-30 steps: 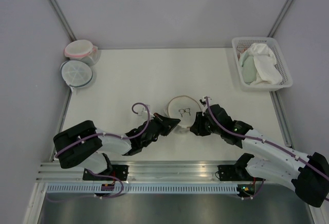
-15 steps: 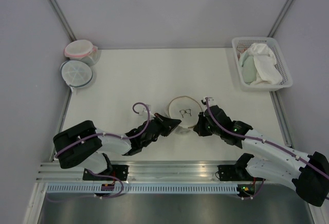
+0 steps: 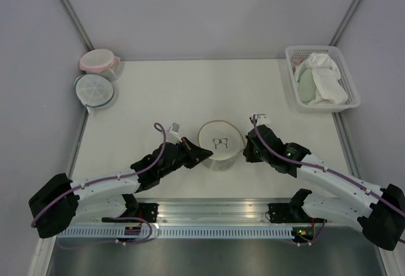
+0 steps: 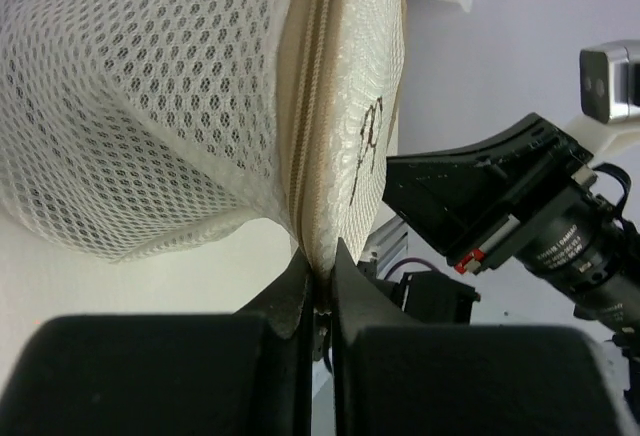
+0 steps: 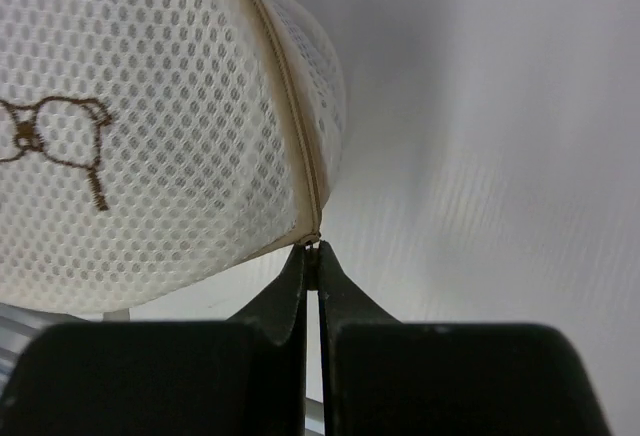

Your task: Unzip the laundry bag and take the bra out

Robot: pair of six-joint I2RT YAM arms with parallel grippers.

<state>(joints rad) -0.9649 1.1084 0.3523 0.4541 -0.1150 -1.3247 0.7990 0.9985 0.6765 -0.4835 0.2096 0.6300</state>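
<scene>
The zip seam is pinched by my left gripper far from the zip pull in my right gripper, so I need to open my left gripper and grip nearer the pull (image 5: 308,214).
The laundry bag (image 3: 220,142) is a round cream mesh case with a tan zip rim and a small bra drawing on top. It is tipped up between my two grippers near the table's front middle. My left gripper (image 3: 202,155) is shut on the bag's zip seam at its left edge; in the left wrist view (image 4: 318,261) the rim (image 4: 305,146) is pinched between the fingers. My right gripper (image 3: 246,150) is shut on the small zip pull at the bag's right edge, which shows in the right wrist view (image 5: 313,248). The zip looks closed. The bra is hidden.
A pink-rimmed mesh bag (image 3: 98,61) and a blue-grey-rimmed mesh bag (image 3: 93,90) stand at the far left edge. A white basket (image 3: 315,49) at the far right holds a white cloth (image 3: 326,76) and a pale green cloth (image 3: 305,85). A metal rail runs along the near edge.
The left arm has stretched out and swung left. The bag has shifted slightly left and tipped up between the grippers. The right gripper has followed its right edge.
</scene>
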